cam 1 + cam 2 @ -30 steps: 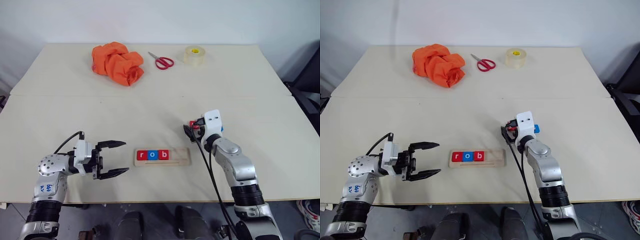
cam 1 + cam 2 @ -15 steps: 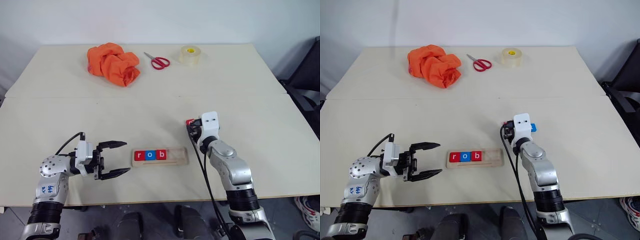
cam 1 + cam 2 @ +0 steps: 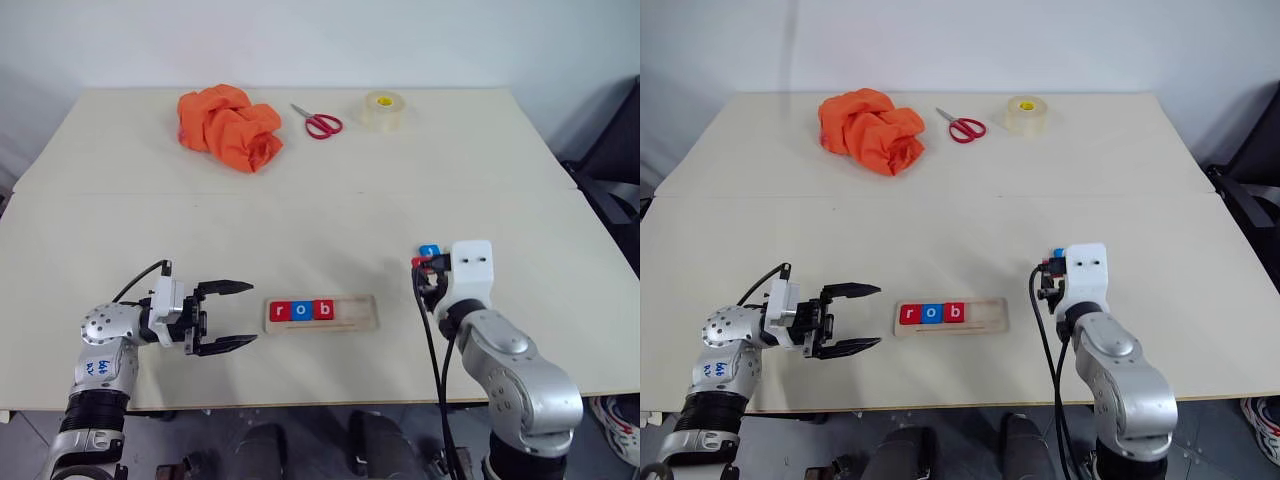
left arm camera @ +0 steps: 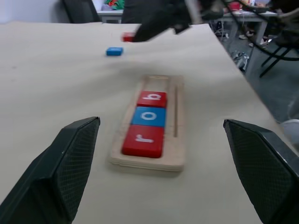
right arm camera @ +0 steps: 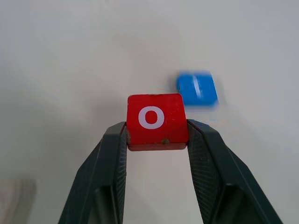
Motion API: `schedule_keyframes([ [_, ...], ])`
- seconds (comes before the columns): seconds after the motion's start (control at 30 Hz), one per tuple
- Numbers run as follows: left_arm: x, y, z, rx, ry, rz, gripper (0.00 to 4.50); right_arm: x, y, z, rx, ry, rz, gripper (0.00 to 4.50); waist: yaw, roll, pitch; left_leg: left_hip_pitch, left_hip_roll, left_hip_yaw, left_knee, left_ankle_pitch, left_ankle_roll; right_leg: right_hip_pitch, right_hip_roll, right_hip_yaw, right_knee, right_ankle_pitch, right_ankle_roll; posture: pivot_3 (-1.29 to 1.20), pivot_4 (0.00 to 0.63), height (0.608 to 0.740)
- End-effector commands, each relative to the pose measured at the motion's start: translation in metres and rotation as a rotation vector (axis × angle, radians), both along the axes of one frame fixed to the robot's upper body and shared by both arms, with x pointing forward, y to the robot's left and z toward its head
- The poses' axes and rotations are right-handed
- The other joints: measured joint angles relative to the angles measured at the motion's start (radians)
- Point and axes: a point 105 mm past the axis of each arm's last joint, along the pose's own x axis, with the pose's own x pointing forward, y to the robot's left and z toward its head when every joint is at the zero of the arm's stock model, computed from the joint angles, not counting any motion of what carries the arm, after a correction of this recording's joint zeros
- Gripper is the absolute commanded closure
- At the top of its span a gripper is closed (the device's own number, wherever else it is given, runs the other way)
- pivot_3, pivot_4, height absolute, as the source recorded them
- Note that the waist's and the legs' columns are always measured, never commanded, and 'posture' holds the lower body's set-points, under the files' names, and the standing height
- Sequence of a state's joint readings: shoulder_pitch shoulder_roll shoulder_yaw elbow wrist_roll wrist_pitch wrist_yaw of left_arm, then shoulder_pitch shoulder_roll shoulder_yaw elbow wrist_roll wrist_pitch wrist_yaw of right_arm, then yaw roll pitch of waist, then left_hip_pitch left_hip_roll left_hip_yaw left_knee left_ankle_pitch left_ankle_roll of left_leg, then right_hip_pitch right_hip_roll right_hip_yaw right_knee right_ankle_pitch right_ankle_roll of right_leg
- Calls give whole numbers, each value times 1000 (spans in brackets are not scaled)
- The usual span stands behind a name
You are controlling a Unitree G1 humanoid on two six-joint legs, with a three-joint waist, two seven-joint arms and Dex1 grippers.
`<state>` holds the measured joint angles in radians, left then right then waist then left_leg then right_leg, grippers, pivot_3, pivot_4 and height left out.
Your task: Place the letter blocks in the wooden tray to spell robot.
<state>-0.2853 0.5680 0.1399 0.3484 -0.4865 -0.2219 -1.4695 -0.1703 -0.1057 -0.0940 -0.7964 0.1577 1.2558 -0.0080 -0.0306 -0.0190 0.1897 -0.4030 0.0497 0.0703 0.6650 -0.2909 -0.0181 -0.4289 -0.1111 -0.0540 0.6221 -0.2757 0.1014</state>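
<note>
A finger is over the side of the red o block that must meet b, so my right gripper will put the block down, turn and grip its front and back (image 5: 157, 146).
The wooden tray (image 3: 358, 313) lies near the table's front edge. Three letter blocks sit at its left end: red r (image 4: 145, 140), blue o (image 4: 148, 116) and red b (image 4: 152, 99). To its right, my right gripper (image 5: 156, 136) is shut on a red o block (image 5: 156, 120) and holds it just above the table. A blue block (image 5: 197, 88) lies on the table just beyond it; its letter is blurred. Left of the tray, my left gripper (image 3: 236, 316) stands open and empty, pointing at the tray's end.
At the table's far side lie a crumpled orange cloth (image 3: 232, 125), red-handled scissors (image 3: 320, 122) and a roll of clear tape (image 3: 382, 108). A seam (image 3: 300, 193) runs across the table between them and the tray.
My right gripper has shut on the red o block and drawn back toward me and to the right with it, uncovering the blue block. The left gripper has not moved.
</note>
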Motion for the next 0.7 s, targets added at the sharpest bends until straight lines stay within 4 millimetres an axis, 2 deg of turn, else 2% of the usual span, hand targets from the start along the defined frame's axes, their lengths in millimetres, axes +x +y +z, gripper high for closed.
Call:
schedule_keyframes([
  [0.03,0,-1,2,-2,-22,-11,0,-9,-1,8,8,-17,-24,3058,-1,0,0,0,0,0,0,0,0,0,0,0,0,0,0,0,150,740],
  [0.2,0,-2,2,-6,-25,-18,0,-18,7,-3,38,45,-24,3058,3,0,0,0,0,-2,-1,0,0,0,1,-1,0,-1,-1,0,150,740],
  [0.37,-2,-1,2,-2,-26,-18,0,-20,8,-4,60,51,-21,1387,3,0,0,0,0,-2,-1,0,0,0,0,-1,0,0,-1,0,150,740],
  [0.5,-3,0,2,0,-28,-15,0,-17,9,4,33,15,37,86,2,0,0,0,0,-2,-1,0,0,0,0,-2,0,-1,-1,0,150,740],
  [0.7,-1,-2,2,-5,-35,-19,0,-7,16,23,-127,-25,377,14,3,0,0,0,0,-2,-1,0,0,1,0,-2,-1,-1,-1,0,150,740],
])
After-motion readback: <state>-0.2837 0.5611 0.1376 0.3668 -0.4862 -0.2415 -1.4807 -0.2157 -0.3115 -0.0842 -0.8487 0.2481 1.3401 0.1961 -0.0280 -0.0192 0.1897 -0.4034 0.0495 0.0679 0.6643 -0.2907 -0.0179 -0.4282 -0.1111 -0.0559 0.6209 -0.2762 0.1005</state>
